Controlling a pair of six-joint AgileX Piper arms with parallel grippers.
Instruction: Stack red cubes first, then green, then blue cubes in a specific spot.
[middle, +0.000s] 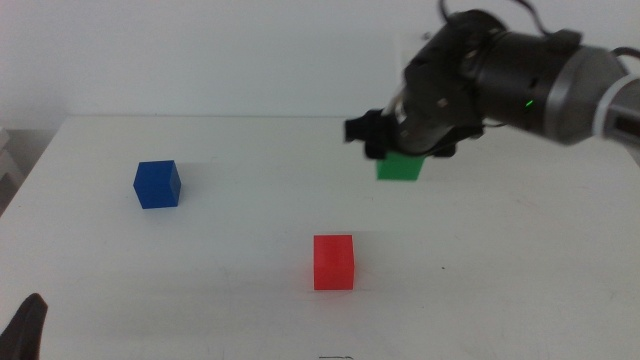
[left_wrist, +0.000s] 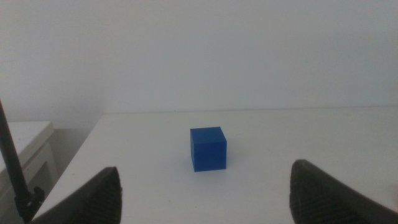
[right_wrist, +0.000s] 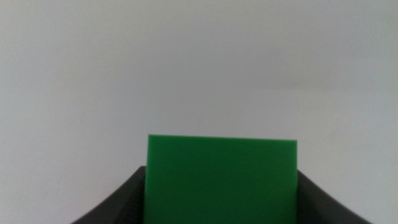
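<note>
The green cube will go down on top of the red cube (middle: 333, 248) from my right gripper.
The red cube (middle: 334, 262) sits on the white table near the front middle. The blue cube (middle: 158, 184) sits at the left; it also shows in the left wrist view (left_wrist: 208, 149), ahead of my open left gripper (left_wrist: 205, 193), which waits at the front left corner (middle: 27, 325). My right gripper (middle: 408, 152) is shut on the green cube (middle: 400, 168) and holds it above the table, behind and to the right of the red cube. In the right wrist view the green cube (right_wrist: 221, 179) fills the space between the jaws.
The white table (middle: 500, 280) ends at a pale wall behind. The table's left edge (middle: 25, 170) runs beside a lower white cabinet, also seen in the left wrist view (left_wrist: 28, 149).
</note>
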